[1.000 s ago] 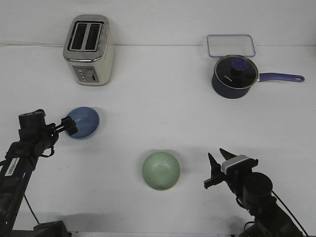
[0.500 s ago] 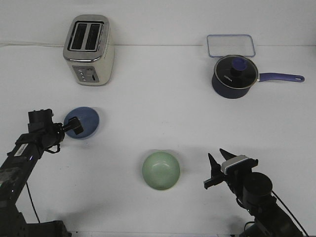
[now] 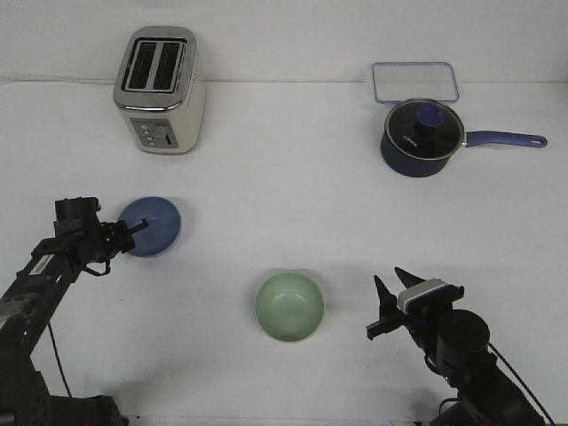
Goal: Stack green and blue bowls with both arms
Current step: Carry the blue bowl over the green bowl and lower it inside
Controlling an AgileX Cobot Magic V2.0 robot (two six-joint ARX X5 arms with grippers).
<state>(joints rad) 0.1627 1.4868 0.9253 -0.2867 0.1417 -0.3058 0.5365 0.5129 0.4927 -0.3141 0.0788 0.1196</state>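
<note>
Next, my left gripper lets go of the blue bowl, nested inside the green bowl (image 3: 290, 305) at the front centre of the table.
The light blue bowl (image 3: 153, 225) is at the left of the table, its opening facing up. My left gripper (image 3: 133, 234) is shut on its near-left rim. The pale green bowl (image 3: 289, 306) sits upright on the table at the front centre, with nothing in it. My right gripper (image 3: 392, 300) is open and empty, a short way to the right of the green bowl and not touching it. Whether the blue bowl rests on the table or hangs just above it cannot be told.
A cream toaster (image 3: 161, 89) stands at the back left. A dark blue lidded saucepan (image 3: 422, 136) with a long handle is at the back right, with a clear flat container (image 3: 414, 81) behind it.
The left gripper has closed on the rim of the blue bowl and shifted it slightly toward the front. The right arm and the green bowl have not moved.
</note>
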